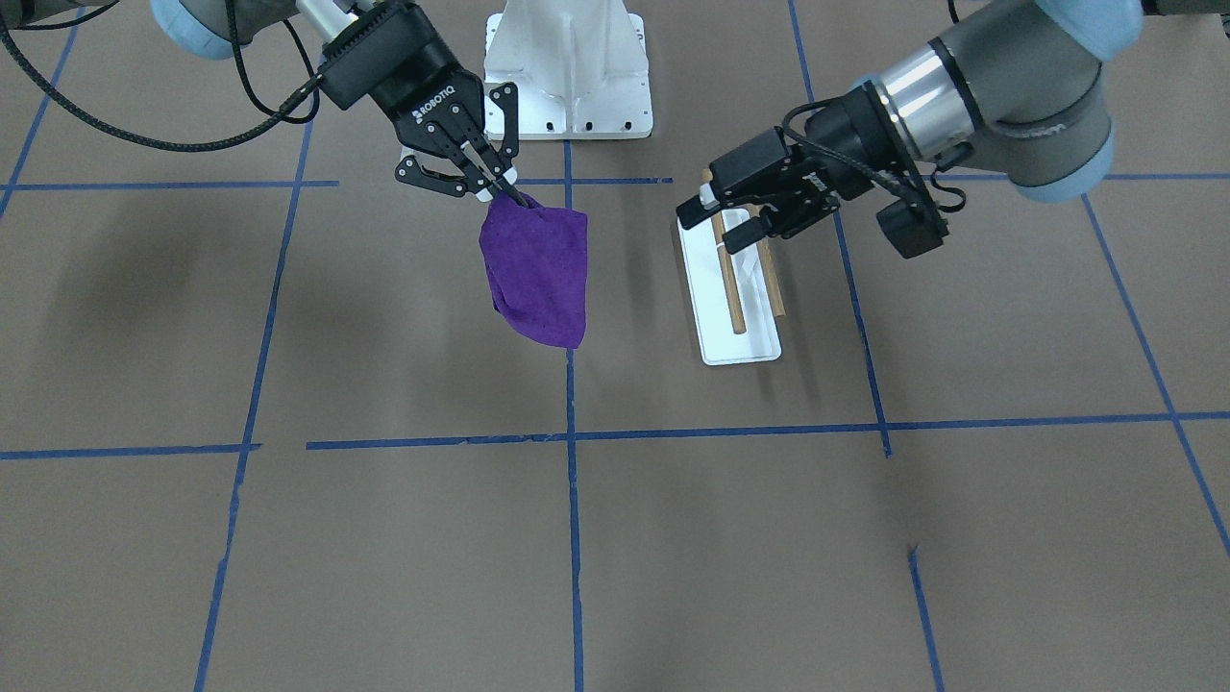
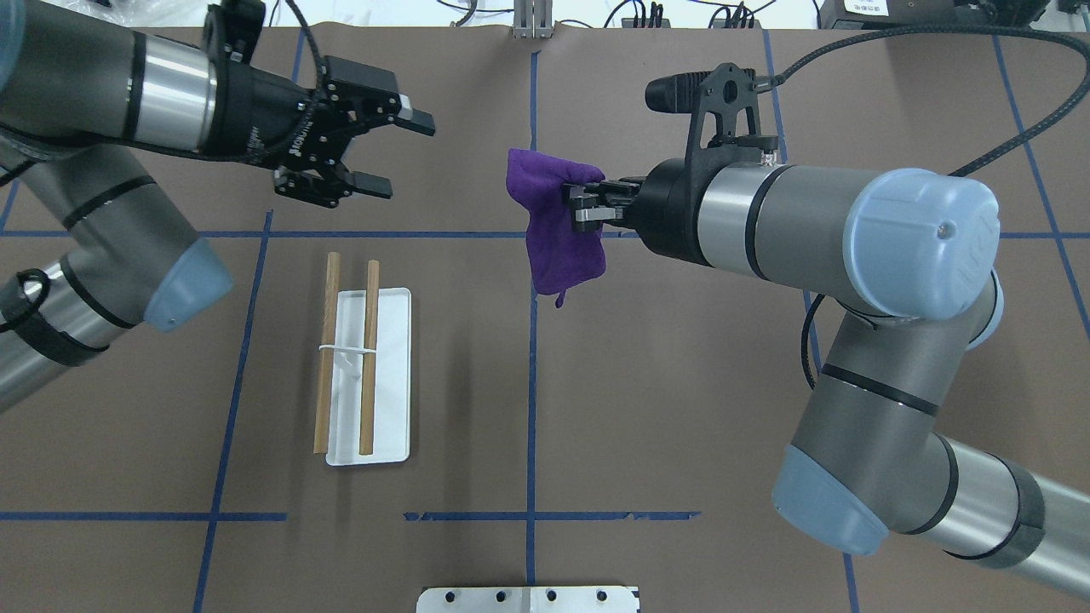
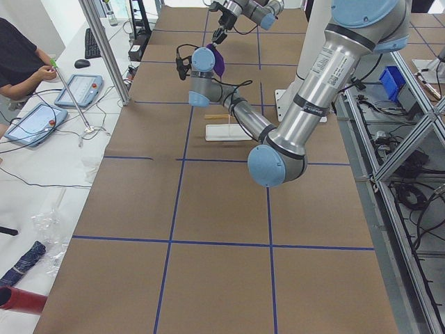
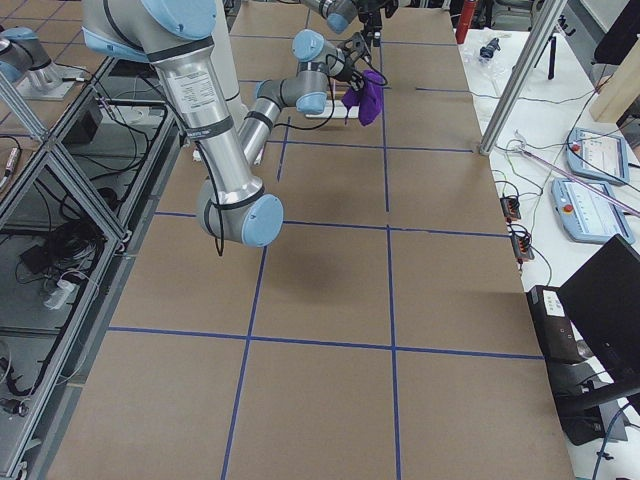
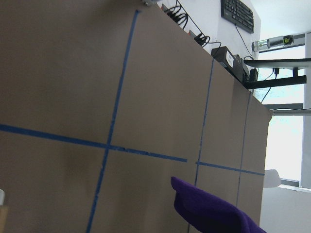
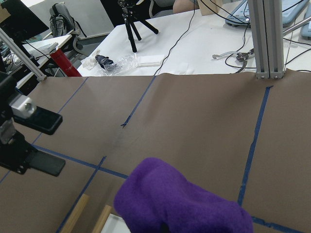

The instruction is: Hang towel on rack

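Note:
My left gripper needs to grip the hanging deep-purple towel at the middle of its side edge (image 1: 582, 278) facing the rack.
The deep-purple towel (image 2: 553, 230) hangs in the air from my right gripper (image 2: 581, 204), which is shut on its upper corner; its loop tag dangles at the bottom. The front-facing view shows the same grip (image 1: 504, 189) with the towel (image 1: 536, 274) draped below. The rack (image 2: 393, 375), a white tray with two wooden dowels (image 2: 369, 358), stands on the table to the towel's left. My left gripper (image 2: 400, 155) is open and empty, in the air just beyond the rack's far end (image 1: 716, 223). The towel also shows in the left wrist view (image 5: 214, 213) and the right wrist view (image 6: 180, 204).
A large white bolted pedestal (image 1: 567, 67) stands at the robot's edge of the table, between the arms. Blue tape lines (image 2: 532, 383) cross the brown table cover. An operator's bench with tablets (image 3: 76, 90) lies along the table's long edge opposite the robot.

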